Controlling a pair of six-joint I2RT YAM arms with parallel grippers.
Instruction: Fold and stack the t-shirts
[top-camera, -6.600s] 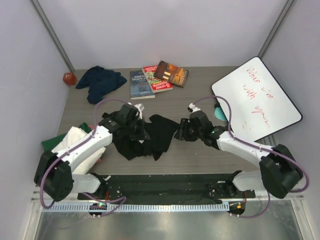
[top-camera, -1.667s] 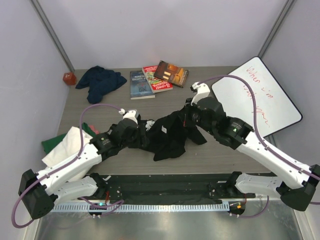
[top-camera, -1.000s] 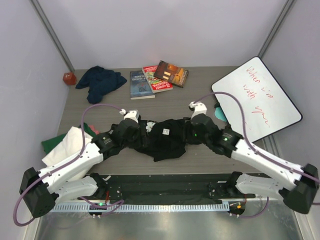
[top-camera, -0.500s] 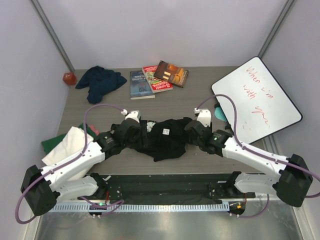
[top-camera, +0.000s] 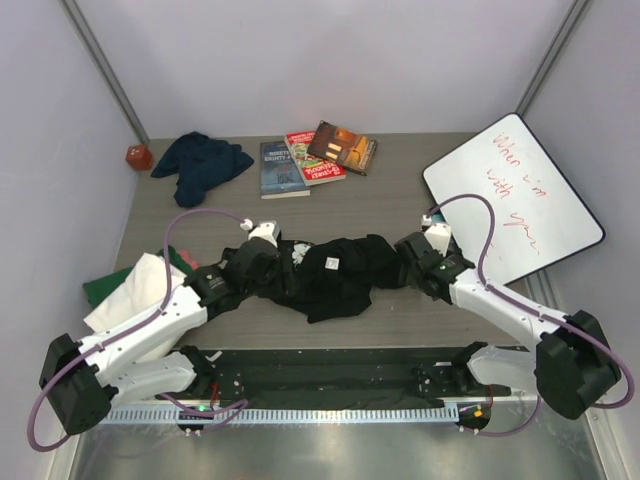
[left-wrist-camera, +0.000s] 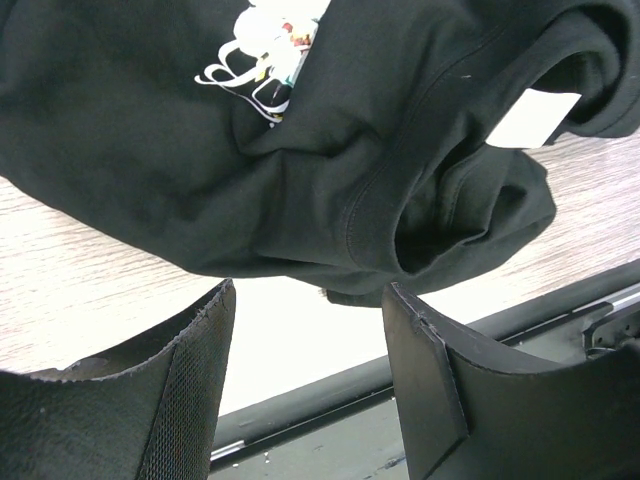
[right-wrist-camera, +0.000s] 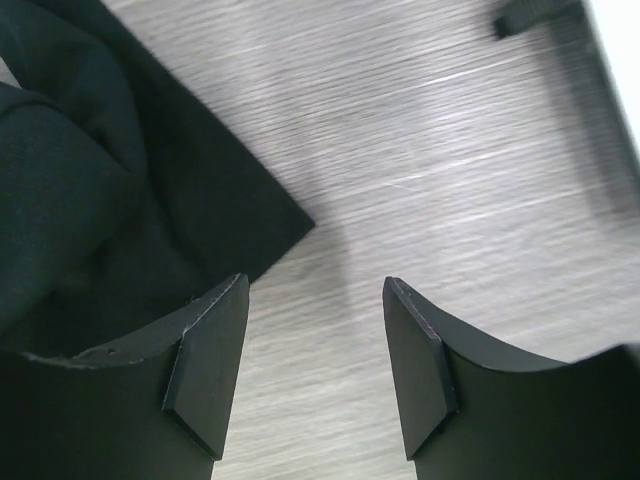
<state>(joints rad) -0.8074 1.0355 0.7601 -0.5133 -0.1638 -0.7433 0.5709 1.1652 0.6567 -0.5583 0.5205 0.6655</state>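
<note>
The robot's right gripper needs to next go to the black t-shirt's corner (top-camera: 401, 270) (right-wrist-camera: 288, 228) nearest the whiteboard and close there.
The black t-shirt (top-camera: 335, 272) lies crumpled mid-table, with its white neck label (top-camera: 330, 265) and a bit of print showing. My left gripper (top-camera: 280, 268) stands open at its left end. In the left wrist view the shirt (left-wrist-camera: 300, 130) lies just beyond the open left gripper (left-wrist-camera: 310, 300), nothing between the fingers. My right gripper (top-camera: 405, 262) is open at the shirt's right edge. In the right wrist view the right gripper (right-wrist-camera: 315, 290) spans bare table, the shirt's hem (right-wrist-camera: 90, 200) beside its left finger. A navy t-shirt (top-camera: 200, 165) lies back left. Folded white (top-camera: 140, 285) and green (top-camera: 97, 290) t-shirts lie at the left edge.
Three books (top-camera: 315, 155) lie at the back centre. A whiteboard (top-camera: 515, 195) leans at the right, close to my right arm. A small red object (top-camera: 138, 157) sits in the back left corner. A black rail (top-camera: 320, 365) runs along the near edge.
My right gripper has opened, let go of the black t-shirt and drawn back to the right. The shirt has settled on the table. The left arm has barely moved.
</note>
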